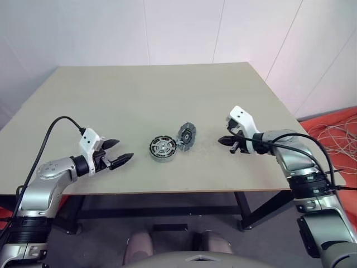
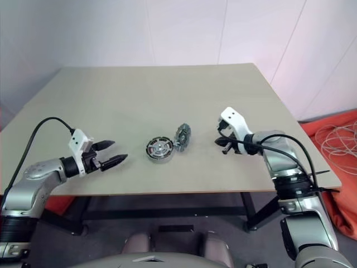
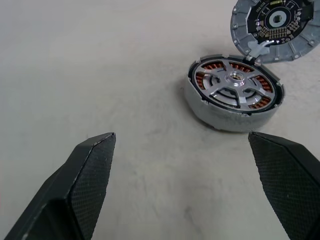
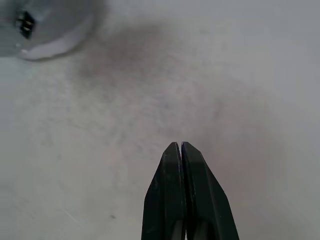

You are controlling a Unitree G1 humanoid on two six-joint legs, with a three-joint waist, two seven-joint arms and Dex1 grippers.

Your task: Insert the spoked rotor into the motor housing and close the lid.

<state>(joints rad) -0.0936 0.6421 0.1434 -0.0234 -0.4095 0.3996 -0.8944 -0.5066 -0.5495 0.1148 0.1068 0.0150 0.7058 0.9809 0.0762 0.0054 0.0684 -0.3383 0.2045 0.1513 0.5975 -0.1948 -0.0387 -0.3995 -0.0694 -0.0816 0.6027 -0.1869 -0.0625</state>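
The lid, now tilted up at the housing's edge, will be pushed over by the shut fingers of my right gripper so that it lies flat on top of the motor housing [image 1: 163,147], covering the spoked rotor.
The motor housing [image 1: 163,148] sits near the table's front, a squat round cup with copper windings. The spoked rotor [image 3: 235,87] lies inside it, its grey spokes over the windings. The lid [image 1: 187,135] stands tilted up at the housing's right edge, its dark inner face with the pale rim [image 3: 272,25] turned toward the housing. To the housing's left, my left gripper [image 1: 120,153] is open and points at it, a short way off. On the lid's right, my right gripper [image 1: 226,140] is shut on nothing, tips [image 4: 180,146] just above the bare tabletop.
The beige table [image 1: 139,95] has its front edge just in front of both grippers. Pale cables [image 1: 334,131] lie on the red floor off the table's right side. A blurred pale round shape [image 4: 40,30] shows in a corner of the right wrist view.
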